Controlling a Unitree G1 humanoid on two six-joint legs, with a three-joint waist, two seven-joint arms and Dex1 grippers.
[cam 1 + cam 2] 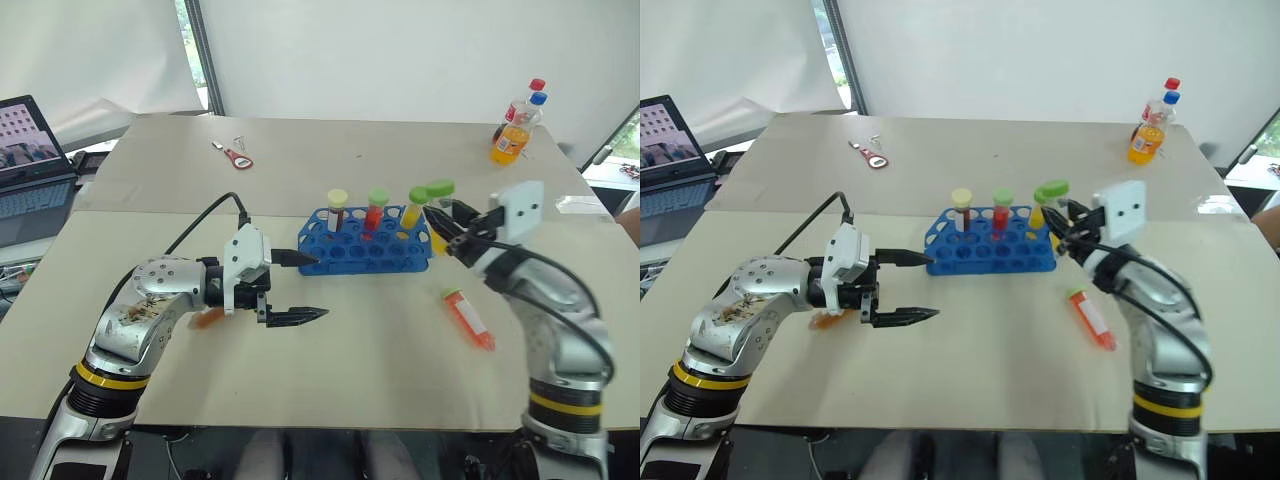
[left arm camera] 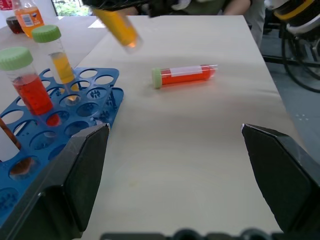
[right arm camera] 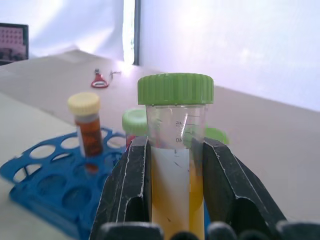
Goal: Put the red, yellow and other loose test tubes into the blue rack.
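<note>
My right gripper is holding the yellow tube and will put it down in the blue rack (image 1: 419,241) just in front of the standing yellow tube.
The blue rack (image 1: 385,252) stands mid-table with three test tubes upright in it: amber with a pale-yellow cap (image 1: 337,208), red with a green cap (image 1: 375,208), yellow with a green cap (image 1: 414,210). My right gripper (image 3: 175,150) is shut on another yellow tube with a green cap (image 3: 175,90), held just above the rack's right end (image 1: 440,188). A red-orange tube (image 1: 468,318) lies on the table to the right of the rack. My left gripper (image 1: 300,288) is open and empty at the rack's left end, one fingertip close to it.
Soda bottles (image 1: 512,135) stand at the back right corner. A laptop (image 1: 30,160) sits off the left edge, and a small red-handled tool (image 1: 235,155) lies at the back left. Something orange (image 1: 205,318) peeks from under my left wrist.
</note>
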